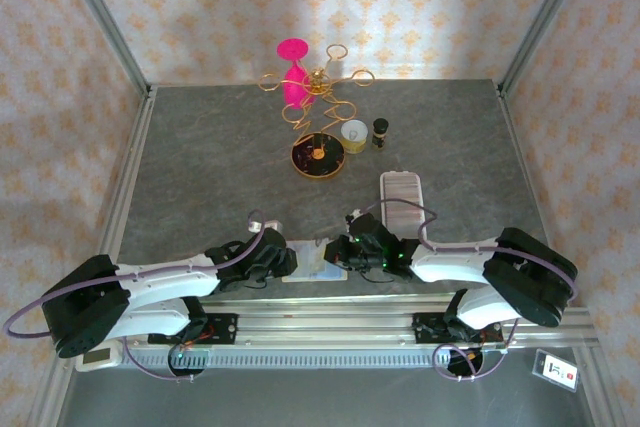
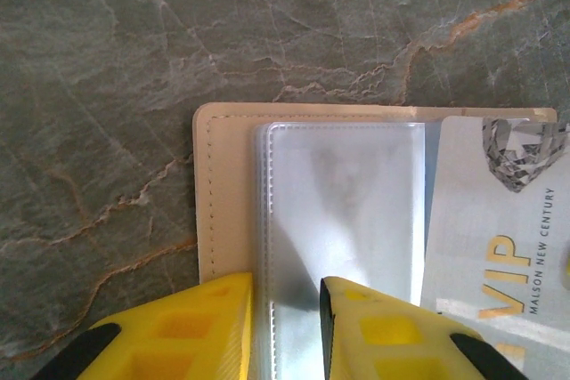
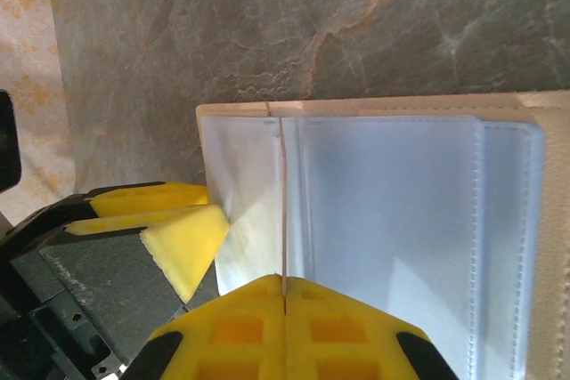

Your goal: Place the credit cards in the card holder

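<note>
The credit card, now held edge-on over the sleeves, will be let go by my right gripper in the card holder's clear sleeve [image 1: 303, 259] [image 3: 283, 251] next to my left gripper.
The cream-beige card holder [image 1: 312, 261] lies open at the table's near edge, its clear plastic sleeves [image 2: 343, 202] spread flat. My left gripper [image 2: 287, 287] rests on the sleeves' left edge, jaws a little apart with nothing pinched between them. My right gripper [image 3: 283, 280] is shut on a credit card [image 3: 283, 202], seen edge-on over the sleeves [image 3: 383, 220]. From the left wrist that card [image 2: 490, 246] is silvery grey with gold "VIP" lettering and overlaps the holder's right part. From above, the left gripper [image 1: 288, 259] and right gripper [image 1: 345, 250] meet at the holder.
A long white ridged tray [image 1: 404, 199] lies just behind the right arm. Farther back stand a gold wire rack [image 1: 318, 97] on a dark round base, a pink glass [image 1: 293, 67], a small tin can [image 1: 354, 132] and a small dark bottle [image 1: 380, 132].
</note>
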You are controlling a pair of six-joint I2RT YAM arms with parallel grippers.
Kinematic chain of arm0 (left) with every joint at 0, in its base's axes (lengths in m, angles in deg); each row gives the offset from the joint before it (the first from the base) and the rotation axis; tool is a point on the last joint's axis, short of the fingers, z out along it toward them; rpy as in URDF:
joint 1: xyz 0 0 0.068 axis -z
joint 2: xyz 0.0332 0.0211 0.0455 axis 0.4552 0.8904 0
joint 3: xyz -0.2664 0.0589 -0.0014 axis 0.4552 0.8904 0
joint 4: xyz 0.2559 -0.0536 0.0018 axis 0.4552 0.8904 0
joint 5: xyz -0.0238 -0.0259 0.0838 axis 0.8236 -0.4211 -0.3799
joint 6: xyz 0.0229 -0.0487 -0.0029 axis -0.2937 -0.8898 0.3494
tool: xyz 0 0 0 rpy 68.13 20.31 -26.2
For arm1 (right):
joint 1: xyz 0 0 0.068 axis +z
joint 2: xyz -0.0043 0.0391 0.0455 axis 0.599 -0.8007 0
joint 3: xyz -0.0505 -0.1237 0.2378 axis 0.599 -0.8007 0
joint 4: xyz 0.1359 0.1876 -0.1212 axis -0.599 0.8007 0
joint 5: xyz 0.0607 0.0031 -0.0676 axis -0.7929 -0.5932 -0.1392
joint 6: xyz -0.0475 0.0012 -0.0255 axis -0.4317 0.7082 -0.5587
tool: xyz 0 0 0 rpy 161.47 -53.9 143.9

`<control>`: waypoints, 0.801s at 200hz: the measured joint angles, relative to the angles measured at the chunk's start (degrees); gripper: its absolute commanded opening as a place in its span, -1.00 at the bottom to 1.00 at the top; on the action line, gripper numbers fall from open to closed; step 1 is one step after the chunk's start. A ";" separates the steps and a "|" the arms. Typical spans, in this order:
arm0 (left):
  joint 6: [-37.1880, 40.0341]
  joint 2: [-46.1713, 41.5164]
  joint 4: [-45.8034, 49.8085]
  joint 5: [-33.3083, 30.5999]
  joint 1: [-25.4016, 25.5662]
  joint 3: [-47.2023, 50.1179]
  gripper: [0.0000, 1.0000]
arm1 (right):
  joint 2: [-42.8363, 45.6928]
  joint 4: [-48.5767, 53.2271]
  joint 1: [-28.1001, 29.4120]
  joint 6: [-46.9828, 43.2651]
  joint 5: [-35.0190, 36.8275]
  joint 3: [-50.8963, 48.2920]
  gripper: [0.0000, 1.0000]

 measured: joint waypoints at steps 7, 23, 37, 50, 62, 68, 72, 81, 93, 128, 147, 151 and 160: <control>0.00 0.00 -0.02 0.00 0.00 0.00 -0.44 | 0.00 0.00 0.00 0.24 0.02 -0.20 -1.00; 0.00 0.00 -0.04 0.00 0.00 0.04 -0.44 | 0.02 0.00 0.00 0.46 0.09 -0.63 -1.00; 0.00 0.00 -0.04 0.00 0.00 0.04 -0.44 | 0.02 0.00 0.00 0.66 0.28 -0.96 -1.00; 0.00 0.00 -0.04 0.00 0.00 0.04 -0.44 | 0.07 -0.02 0.00 0.85 0.33 -1.14 -1.00; 0.00 0.00 -0.04 0.00 0.00 0.04 -0.44 | 0.15 -0.33 0.00 0.87 0.31 -1.33 -1.00; 0.00 0.00 -0.07 0.00 0.00 0.04 -0.45 | 0.20 -0.44 0.00 0.90 0.28 -1.40 -1.00; 0.00 0.00 -0.04 0.02 0.00 0.04 -0.44 | 0.22 -0.59 0.00 0.92 0.28 -1.46 -1.00; -0.02 0.00 -0.04 0.00 0.00 0.04 -0.45 | 0.22 -0.92 0.00 1.05 0.24 -1.60 -1.00; -0.02 0.00 -0.04 0.02 0.00 0.04 -0.45 | 0.22 -1.40 0.02 1.25 0.20 -1.68 -1.00; -0.02 0.00 -0.04 0.02 0.00 0.04 -0.45 | -0.15 -3.04 0.55 1.44 -0.17 -1.70 -1.00; -0.02 0.00 -0.07 0.02 0.00 0.09 -0.45 | -0.57 -3.74 0.76 1.55 -0.37 -1.70 -1.00; -0.02 0.00 -0.09 0.02 0.00 0.11 -0.46 | -0.68 -3.87 0.76 1.57 -0.44 -1.70 -1.00; -0.02 0.00 -0.22 0.02 0.00 0.17 -0.46 | -0.96 -4.11 0.85 1.77 -0.44 -1.70 -1.00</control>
